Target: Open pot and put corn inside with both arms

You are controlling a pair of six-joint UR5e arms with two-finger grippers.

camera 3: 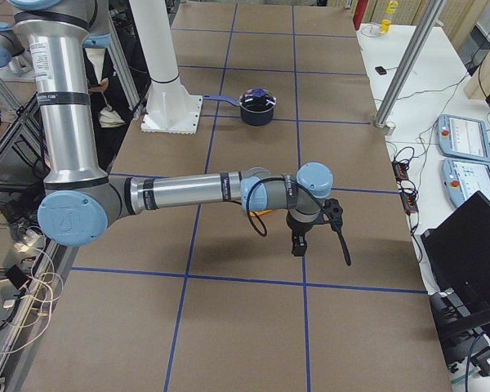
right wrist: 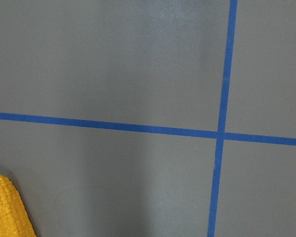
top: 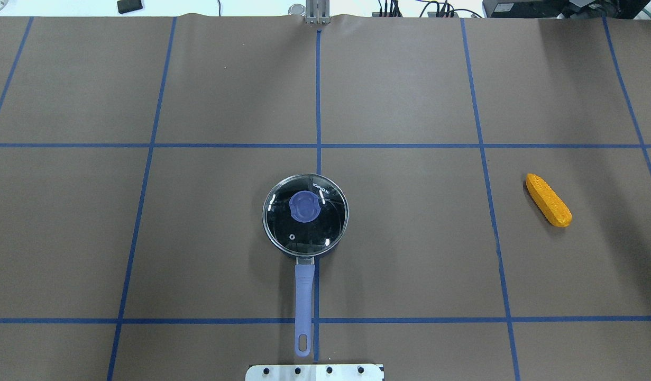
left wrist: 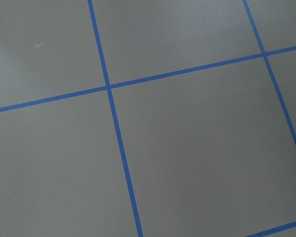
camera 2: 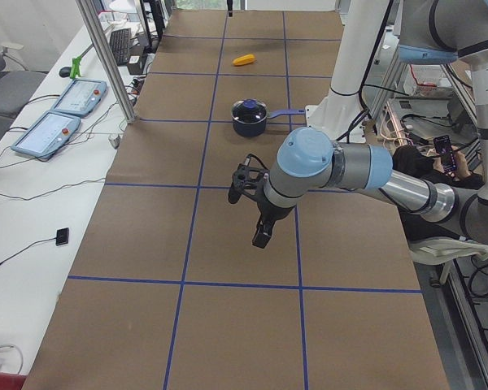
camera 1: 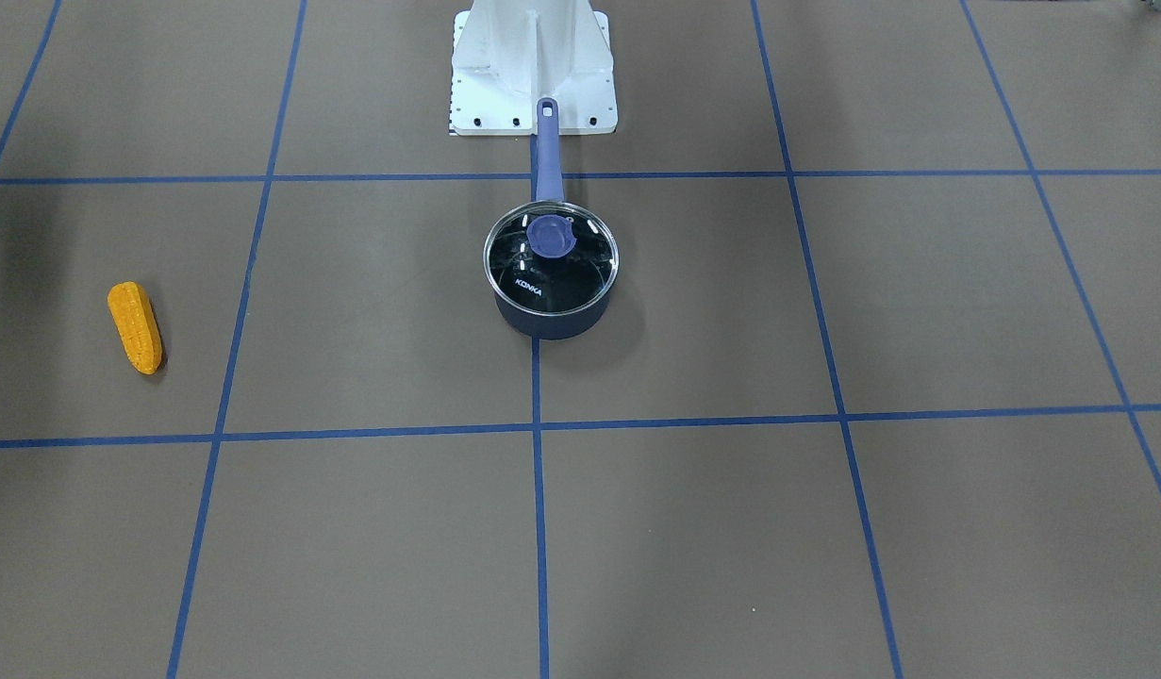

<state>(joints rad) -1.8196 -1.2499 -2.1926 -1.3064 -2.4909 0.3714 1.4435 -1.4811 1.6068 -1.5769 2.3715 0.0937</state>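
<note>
Next, my right gripper should go to the corn's middle (camera 1: 136,327) (right wrist: 13,226) and close there, leaving the corn's tip sticking out.
The pot (top: 305,214) stands at the table's middle with its glass lid (camera 1: 551,256) on and its handle (top: 303,296) pointing toward the robot base. The corn (top: 548,200) lies flat on the robot's right side, apart from the pot; its tip shows in the right wrist view (right wrist: 7,210). My left gripper (camera 2: 250,213) hovers over bare table far on the left. My right gripper (camera 3: 320,243) hovers near the corn. Both show only in the side views, and they are open.
The table is brown with blue tape grid lines. The white robot base plate (camera 1: 533,71) sits behind the pot handle. Teach pendants (camera 2: 53,122) and cables lie on the side bench beyond the table's far edge.
</note>
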